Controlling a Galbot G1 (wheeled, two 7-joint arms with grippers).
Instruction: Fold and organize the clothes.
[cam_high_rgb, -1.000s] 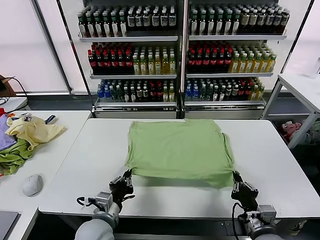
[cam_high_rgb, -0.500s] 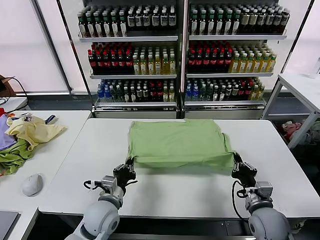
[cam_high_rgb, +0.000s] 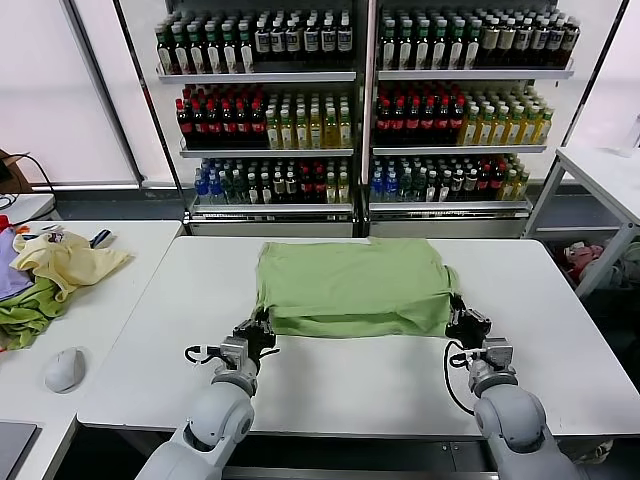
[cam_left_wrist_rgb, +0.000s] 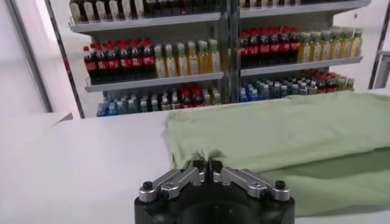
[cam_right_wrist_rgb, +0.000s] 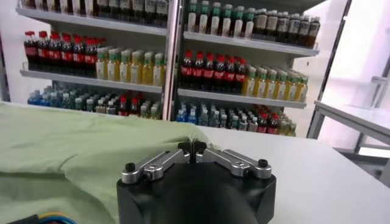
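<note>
The left gripper pinches the edge of the shirt's upper layer, short of the lower layer's near edge, so it should take the shirt's lower corner (cam_high_rgb: 279, 329) and pull the shirt closer.
The light yellow-green shirt (cam_high_rgb: 352, 285) lies on the white table (cam_high_rgb: 330, 385), its near part doubled back over the rest. My left gripper (cam_high_rgb: 259, 328) is shut on the shirt's near left corner, just above the tabletop. My right gripper (cam_high_rgb: 462, 322) is shut on the near right corner. In the left wrist view the fingertips (cam_left_wrist_rgb: 209, 167) pinch a bunched fold of green cloth (cam_left_wrist_rgb: 286, 131). The right wrist view shows my right gripper (cam_right_wrist_rgb: 192, 146) clamped on a thin edge of the cloth (cam_right_wrist_rgb: 73, 143). Collar, buttons and patch are hidden.
Shelves of bottles (cam_high_rgb: 360, 110) stand behind the table. On a side table at the left lie a pale yellow garment (cam_high_rgb: 65, 260), olive-green cloth (cam_high_rgb: 25, 312) and a white mouse (cam_high_rgb: 64, 368). Another white table (cam_high_rgb: 605, 180) stands at the far right.
Both grippers have carried the shirt's near edge away from me, over the rest of the shirt. The visible green area has become shorter front to back.
</note>
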